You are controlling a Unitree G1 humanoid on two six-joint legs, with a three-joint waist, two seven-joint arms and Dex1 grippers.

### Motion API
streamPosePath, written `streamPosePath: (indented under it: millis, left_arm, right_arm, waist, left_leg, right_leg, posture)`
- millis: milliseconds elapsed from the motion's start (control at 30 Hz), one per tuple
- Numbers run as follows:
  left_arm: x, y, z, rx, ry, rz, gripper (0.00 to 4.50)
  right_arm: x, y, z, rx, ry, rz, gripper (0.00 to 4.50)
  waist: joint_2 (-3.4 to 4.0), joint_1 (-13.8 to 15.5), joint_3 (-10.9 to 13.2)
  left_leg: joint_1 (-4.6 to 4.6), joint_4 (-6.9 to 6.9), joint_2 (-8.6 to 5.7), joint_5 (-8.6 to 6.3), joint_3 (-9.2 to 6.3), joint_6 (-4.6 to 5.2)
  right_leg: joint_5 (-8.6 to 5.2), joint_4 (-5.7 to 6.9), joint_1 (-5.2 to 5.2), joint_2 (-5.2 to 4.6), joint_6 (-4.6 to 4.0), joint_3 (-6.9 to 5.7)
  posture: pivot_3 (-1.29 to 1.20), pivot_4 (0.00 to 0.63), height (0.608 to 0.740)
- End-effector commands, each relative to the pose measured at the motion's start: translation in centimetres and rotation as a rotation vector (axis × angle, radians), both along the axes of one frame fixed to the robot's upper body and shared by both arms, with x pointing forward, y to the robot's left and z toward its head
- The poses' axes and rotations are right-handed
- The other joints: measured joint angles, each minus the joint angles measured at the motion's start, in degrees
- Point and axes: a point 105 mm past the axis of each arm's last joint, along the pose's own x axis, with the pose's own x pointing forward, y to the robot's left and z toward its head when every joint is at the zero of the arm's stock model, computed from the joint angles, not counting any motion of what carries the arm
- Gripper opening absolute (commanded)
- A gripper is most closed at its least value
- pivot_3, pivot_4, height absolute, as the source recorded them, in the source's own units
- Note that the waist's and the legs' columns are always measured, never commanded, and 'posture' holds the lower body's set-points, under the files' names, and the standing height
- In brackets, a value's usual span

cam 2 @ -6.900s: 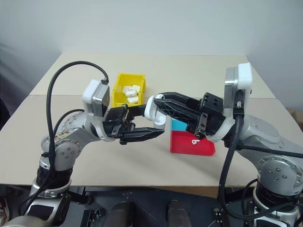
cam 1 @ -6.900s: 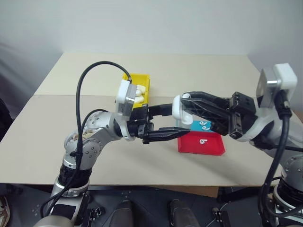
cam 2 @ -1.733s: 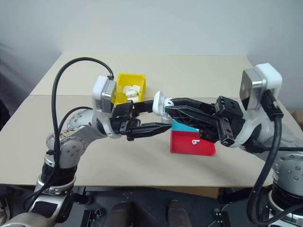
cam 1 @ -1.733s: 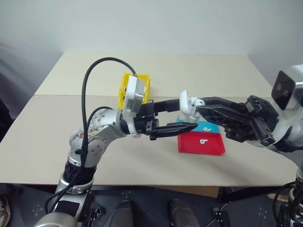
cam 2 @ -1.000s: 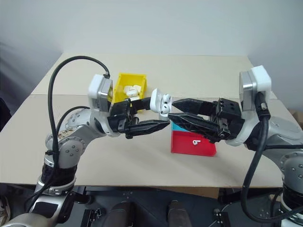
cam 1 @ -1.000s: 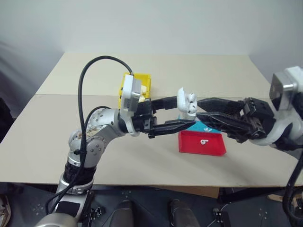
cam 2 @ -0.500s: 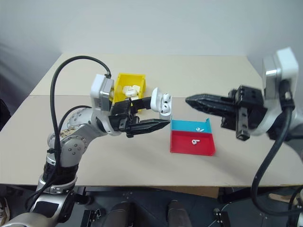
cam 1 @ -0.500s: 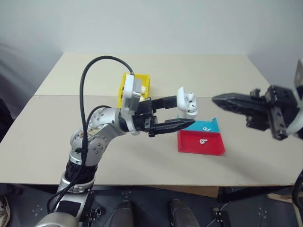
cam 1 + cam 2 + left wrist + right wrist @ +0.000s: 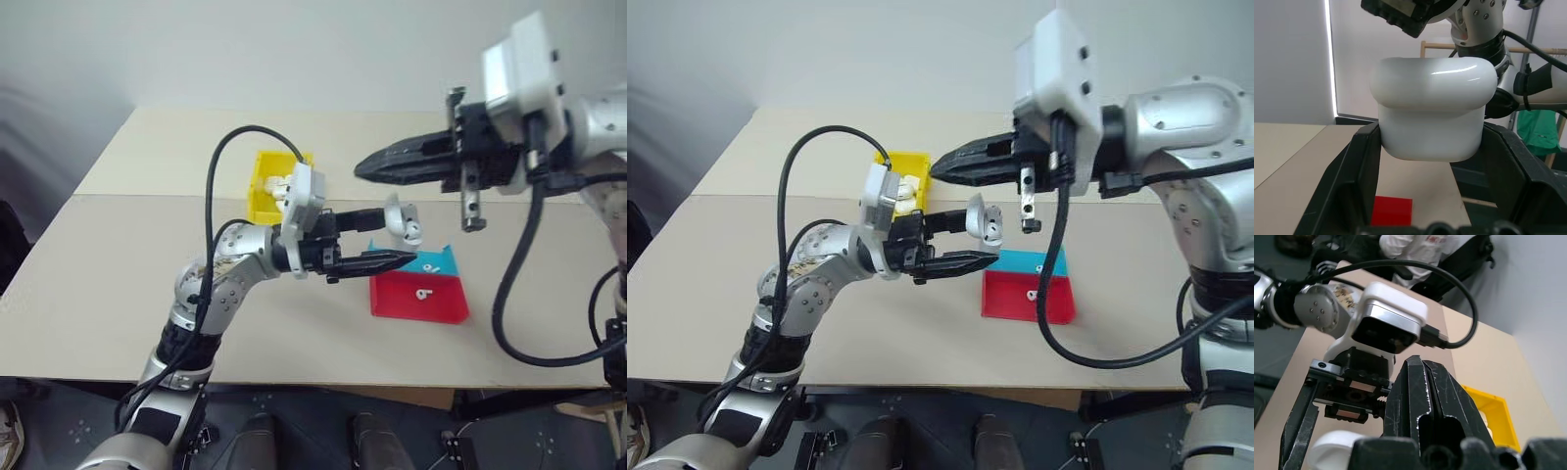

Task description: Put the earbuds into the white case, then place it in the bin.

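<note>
My left gripper is to let go of the white case among the other white cases inside the yellow bin (image 9: 275, 187).
My left gripper (image 9: 400, 236) is shut on the white case (image 9: 402, 219), held in the air above the table with its lid flipped up. From the left wrist, the case (image 9: 1432, 115) sits squeezed between both black fingers. My right gripper (image 9: 361, 168) is shut and empty. It hovers above and just behind the case, pointing left, and from the right wrist its fingers (image 9: 1422, 391) are pressed together. Two earbuds lie in the tray, one (image 9: 424, 293) on the red half and one (image 9: 428, 266) on the teal half. The yellow bin (image 9: 263, 186) stands behind my left wrist.
The flat red and teal tray (image 9: 441, 308) lies on the table below and to the right of the held case. White cases lie inside the yellow bin (image 9: 917, 160). A black cable loops over my left arm.
My right gripper has shut, drawn off the case, risen and swung left until it hangs above it. My left gripper, still holding the case, has edged slightly to the right.
</note>
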Motion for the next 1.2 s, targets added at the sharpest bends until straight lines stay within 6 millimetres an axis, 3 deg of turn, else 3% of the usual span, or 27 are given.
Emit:
streamPosePath:
  millis: [33,233,400,567,733,900,1000,1200]
  left_arm:
    - [-0.3,-0.5,1.2,-0.019,-0.062,-0.007,2.75]
    - [-0.4,-0.3,1.4,-0.023,-0.076,-0.008,2.75]
    - [-0.4,0.1,1.7,-0.036,-0.088,0.004,2.75]
    - [-0.7,0.4,1.8,-0.061,-0.103,0.026,2.75]
    - [0.3,2.0,2.5,-0.12,-0.105,0.161,2.75]
    - [4.7,4.4,2.2,-0.115,-0.075,0.551,2.75]
    - [9.0,6.7,2.2,-0.116,-0.047,0.899,2.75]
    - [14.4,10.2,1.0,0.003,0.02,1.332,2.75]
  right_arm:
    - [-0.5,0.1,0.4,-0.062,-0.097,0.045,0.06]
    - [-0.7,-1.6,-1.9,-0.267,-0.136,0.067,0.06]
    - [-0.4,-3.2,-1.6,-0.258,-0.148,-0.008,0.06]
    - [-0.1,-4.4,-0.2,-0.092,-0.146,-0.146,0.06]
    - [-0.2,-7.0,1.7,0.319,0.022,-0.295,0.06]
    - [-1.0,-8.3,-1.9,0.475,0.215,-0.403,0.06]
    - [-0.4,-7.1,-4.6,0.551,0.285,-0.477,0.06]
    - [0.6,-4.7,-5.9,0.566,0.286,-0.541,0.06]
  waist:
    - [0.0,0.1,0.0]
    - [0.0,0.0,0.0]
    - [0.0,-0.3,0.0]
    - [0.0,-0.3,0.0]
    - [-0.02,-0.2,0.0]
    - [-0.02,0.3,0.0]
    - [-0.03,0.2,0.0]
    - [-0.03,-0.4,0.0]
  left_leg:
    - [-0.01,0.01,0.0,-0.01,0.0,0.02]
    - [0.01,0.01,0.01,-0.02,-0.01,0.04]
    - [0.08,0.02,0.0,-0.02,0.0,0.04]
    - [0.1,0.02,0.01,-0.02,0.01,0.04]
    - [0.09,0.03,0.01,-0.02,0.0,0.04]
    - [0.09,0.04,0.0,-0.02,-0.08,0.04]
    - [0.18,0.07,-0.01,-0.02,-0.1,0.04]
    - [0.15,0.06,-0.02,0.02,-0.1,0.1]
  right_leg:
    - [0.02,-0.01,0.0,0.0,-0.03,0.0]
    - [0.05,0.04,-0.01,0.01,-0.1,-0.02]
    - [0.01,0.06,0.03,0.0,-0.03,-0.01]
    - [0.03,0.09,0.02,0.01,-0.07,0.01]
    - [0.07,0.09,0.04,0.0,-0.14,0.02]
    - [0.08,0.04,0.16,-0.02,-0.13,-0.07]
    - [0.09,0.07,0.24,-0.01,-0.08,-0.05]
    - [-0.02,0.08,0.16,0.03,0.19,-0.04]
  posture:
    - [0.0,0.15,0.74]
    - [0.0,0.15,0.74]
    - [0.0,0.15,0.74]
    - [0.0,0.15,0.74]
    - [0.0,0.15,0.74]
    - [0.0,0.15,0.74]
    - [0.0,0.15,0.74]
    - [0.0,0.15,0.74]
